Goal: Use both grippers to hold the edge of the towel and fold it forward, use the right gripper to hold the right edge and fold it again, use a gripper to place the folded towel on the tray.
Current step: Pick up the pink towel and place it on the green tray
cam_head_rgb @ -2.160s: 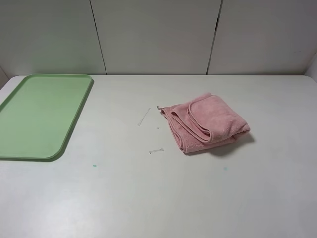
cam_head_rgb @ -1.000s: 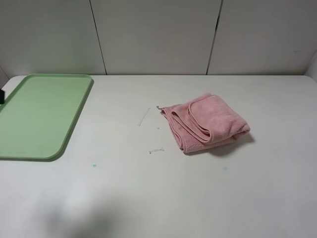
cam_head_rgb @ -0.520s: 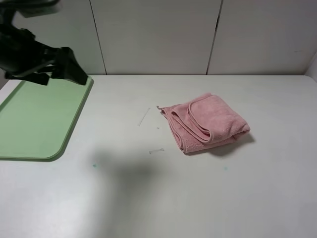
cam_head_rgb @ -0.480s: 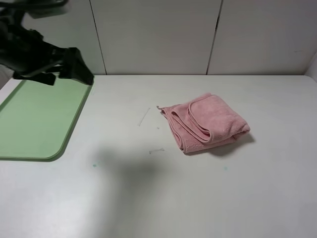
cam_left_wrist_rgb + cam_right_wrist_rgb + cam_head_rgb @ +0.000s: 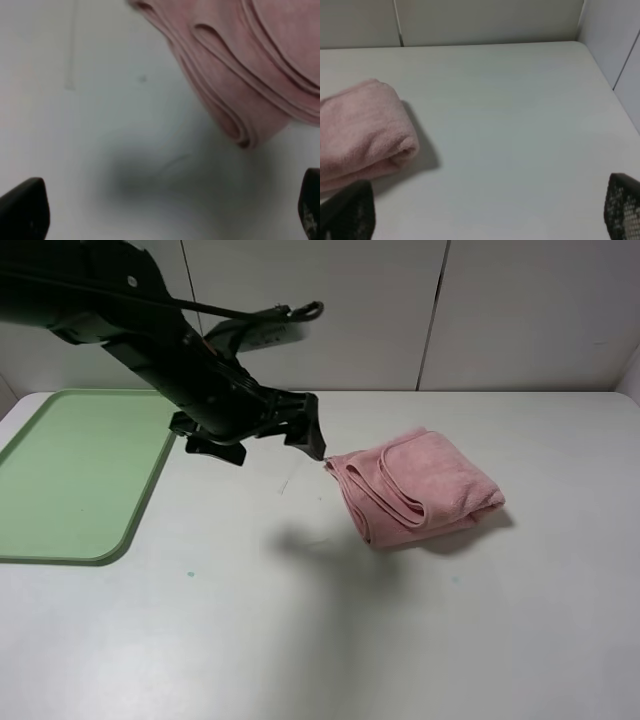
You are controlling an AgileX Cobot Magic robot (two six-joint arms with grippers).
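The pink towel should next be grabbed by my left gripper by the middle of its layered edge [image 5: 360, 498] [image 5: 212, 75], the one facing the light-green tray.
The pink towel [image 5: 420, 485] lies folded in several layers on the white table, right of centre. My left gripper [image 5: 268, 440] hovers just left of the towel's near-left corner, open and empty. In the left wrist view, the left gripper [image 5: 165, 220] has its fingertips [image 5: 22, 207] wide apart, and the towel's layered hems [image 5: 240, 65] lie ahead of them. The right gripper [image 5: 485, 220] is open and empty, out of the high view, with the towel's rolled end [image 5: 360, 125] ahead of it. The light-green tray [image 5: 70, 470] lies empty at the far left.
The left arm [image 5: 120, 310] stretches from the upper left over the tray's far right corner. Small scuff marks [image 5: 290, 480] lie on the table left of the towel. White wall panels stand behind the table; its right edge [image 5: 600, 70] shows in the right wrist view.
My left arm has swung in from the far left, past the tray, to just beside the towel's left end. The towel and tray have not moved.
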